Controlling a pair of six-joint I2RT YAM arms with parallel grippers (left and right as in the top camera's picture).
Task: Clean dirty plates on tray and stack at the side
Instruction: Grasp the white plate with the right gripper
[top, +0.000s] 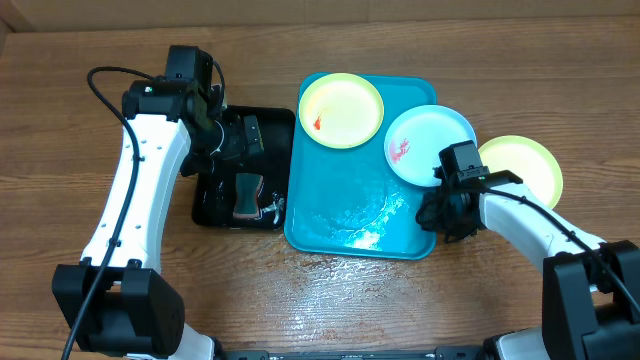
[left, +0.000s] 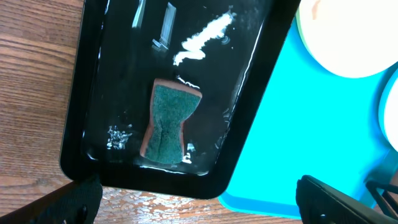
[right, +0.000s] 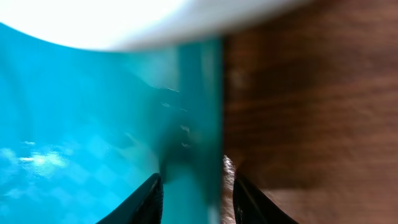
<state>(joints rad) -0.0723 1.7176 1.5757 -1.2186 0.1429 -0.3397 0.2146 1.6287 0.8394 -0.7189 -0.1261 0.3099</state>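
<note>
The green-and-brown sponge in the black tray is next for my left gripper, which should move down to the narrow middle (top: 248, 196) (left: 166, 124) of the sponge and close there.
The turquoise tray (top: 350, 215) lies mid-table. A pale yellow plate (top: 340, 110) with a red smear sits on its far left corner. A white plate (top: 430, 145) with a red smear sits at its far right, overhanging the rim. A second yellow plate (top: 525, 168) lies on the table to the right of the tray. My left gripper (top: 235, 140) hangs wide open (left: 199, 208) above the black tray. My right gripper (top: 440, 215) straddles the turquoise tray's right rim (right: 202, 124), its fingers (right: 198, 193) part open around the rim.
A black tray (top: 210, 212) touches the turquoise tray's left side and holds a green-and-brown sponge (top: 247, 192), which also shows in the left wrist view (left: 169, 121). The black tray is wet (left: 112, 62). Water glistens on the turquoise tray floor.
</note>
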